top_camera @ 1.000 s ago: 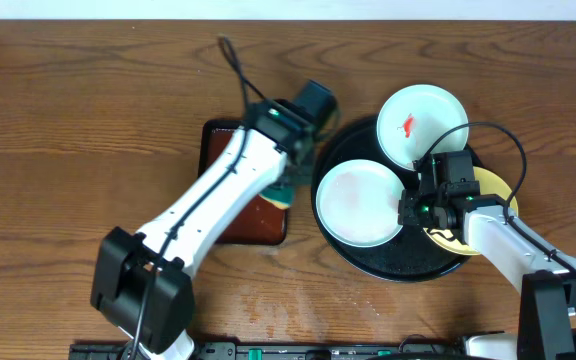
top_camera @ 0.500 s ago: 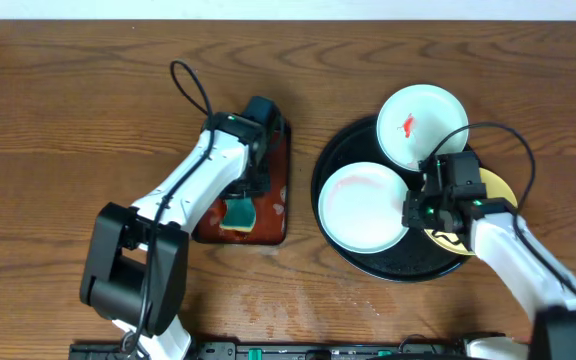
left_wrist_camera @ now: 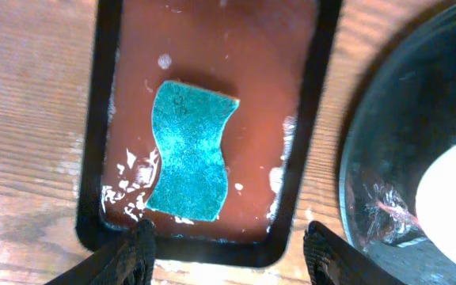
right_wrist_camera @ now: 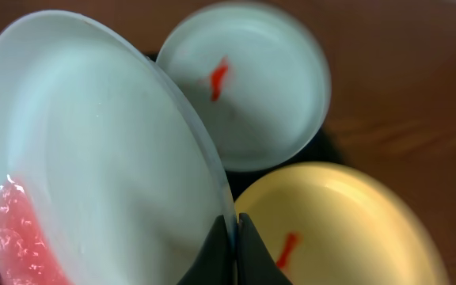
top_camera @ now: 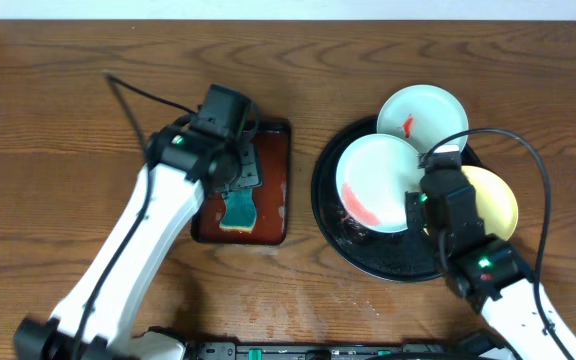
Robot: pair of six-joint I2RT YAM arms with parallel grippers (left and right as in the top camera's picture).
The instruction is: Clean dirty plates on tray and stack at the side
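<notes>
The white plate will go down from my right gripper onto the bare wood [top_camera: 545,182] beside the pale yellow plate, off the black tray.
My right gripper [right_wrist_camera: 234,233] is shut on the rim of a white plate [right_wrist_camera: 93,142], which stands tilted over the black tray [top_camera: 388,262] with a pink wet smear at its low edge. In the overhead view that plate [top_camera: 378,180] hangs left of the right gripper [top_camera: 415,200]. A second white plate [top_camera: 423,115] with a red smear rests at the tray's back. A pale yellow plate [top_camera: 490,200], also smeared red, lies at the right. My left gripper [left_wrist_camera: 228,245] is open above the teal sponge [left_wrist_camera: 192,150], holding nothing.
The sponge [top_camera: 238,212] lies flat in a wet rectangular reddish-brown tray [top_camera: 273,190] left of the black tray. The left arm [top_camera: 158,230] crosses the table's left half. Bare wooden table lies at the far left and along the back.
The left arm moved a little farther over the brown tray, opened and left the sponge there. The right gripper tipped the white plate up on its rim.
</notes>
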